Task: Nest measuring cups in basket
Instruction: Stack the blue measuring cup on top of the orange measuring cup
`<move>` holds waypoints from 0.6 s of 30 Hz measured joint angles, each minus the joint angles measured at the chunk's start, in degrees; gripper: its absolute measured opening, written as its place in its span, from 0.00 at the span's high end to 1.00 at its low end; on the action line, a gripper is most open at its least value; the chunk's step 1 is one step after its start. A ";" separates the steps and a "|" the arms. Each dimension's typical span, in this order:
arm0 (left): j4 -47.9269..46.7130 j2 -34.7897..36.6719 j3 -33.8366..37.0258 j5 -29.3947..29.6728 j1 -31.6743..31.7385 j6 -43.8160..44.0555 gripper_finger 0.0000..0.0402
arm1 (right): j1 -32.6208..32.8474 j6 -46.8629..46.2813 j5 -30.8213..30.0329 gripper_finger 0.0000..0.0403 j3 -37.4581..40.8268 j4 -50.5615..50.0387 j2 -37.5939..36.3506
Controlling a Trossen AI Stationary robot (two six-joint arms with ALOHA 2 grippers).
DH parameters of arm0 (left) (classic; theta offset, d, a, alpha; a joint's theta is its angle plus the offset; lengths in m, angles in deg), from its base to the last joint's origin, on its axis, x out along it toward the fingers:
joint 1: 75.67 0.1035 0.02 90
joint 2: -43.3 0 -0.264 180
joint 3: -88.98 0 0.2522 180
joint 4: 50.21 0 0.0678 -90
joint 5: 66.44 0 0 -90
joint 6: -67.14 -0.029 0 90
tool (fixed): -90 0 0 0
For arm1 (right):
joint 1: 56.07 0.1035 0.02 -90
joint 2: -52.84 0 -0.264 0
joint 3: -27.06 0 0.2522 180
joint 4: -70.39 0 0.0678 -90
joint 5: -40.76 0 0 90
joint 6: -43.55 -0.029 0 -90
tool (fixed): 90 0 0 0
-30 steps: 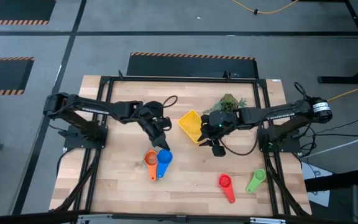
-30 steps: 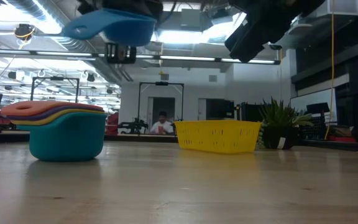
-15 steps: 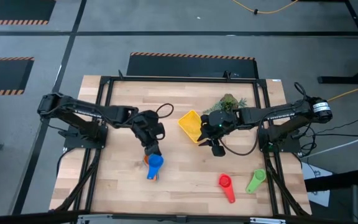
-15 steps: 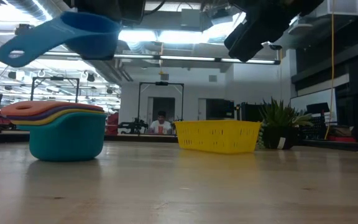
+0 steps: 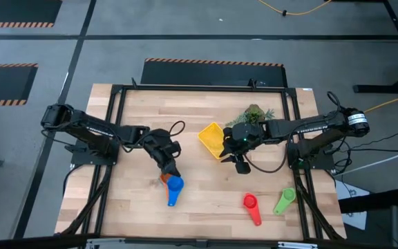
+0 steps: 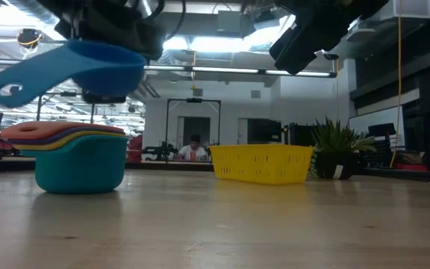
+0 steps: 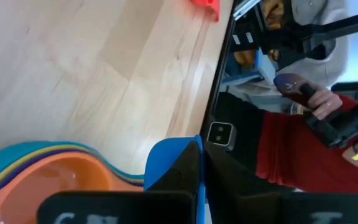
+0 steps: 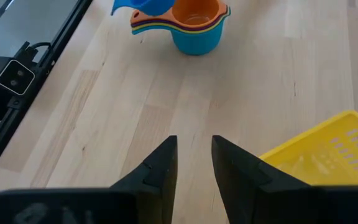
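I will let go of the blue cup with my left gripper inside the orange cup (image 5: pixel 168 178) (image 7: pixel 51 191) on top of the nested stack. The blue cup is held just above that stack.
My left gripper (image 5: pixel 168 171) is shut on a blue measuring cup (image 6: pixel 99 66). It holds the cup just above a nested stack of measuring cups (image 6: pixel 80 161), turquoise at the bottom and orange on top (image 5: pixel 164 178), standing on the table. The yellow basket (image 5: pixel 212 138) sits at mid-table. My right gripper (image 8: pixel 194 158) hovers open next to the basket, with nothing between its fingers. A red cup (image 5: pixel 251 205) and a green cup (image 5: pixel 284 200) lie near the front right. My left gripper pinches the blue cup's wall at the rim (image 7: pixel 178 160), on the side opposite the handle (image 6: pixel 10 84). It comes slanting down from the far side. The cup is lifted clear and tilted, with its handle pointing down toward the table's near left.
A green plant sprig (image 5: pixel 254 113) stands behind the basket, beside my right arm. Bare wood lies between the stack and the red cup. Beyond the table's edge, a person in red (image 7: pixel 303 155) shows in the left wrist view.
My left gripper has gone down and toward the table's left with the blue cup, from beside the stack to over it. The cup's handle still points to the near left.
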 joint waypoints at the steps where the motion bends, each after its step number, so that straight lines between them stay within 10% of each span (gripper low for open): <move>1: 1.63 -0.01 1.05 -0.09 0.00 0.39 0.99 | 0.00 -0.01 0.00 0.74 0.00 0.00 0.00; 18: 15.64 13.73 17.08 4.97 2.28 10.81 0.99 | 0.00 -0.01 0.00 0.74 0.01 0.08 0.02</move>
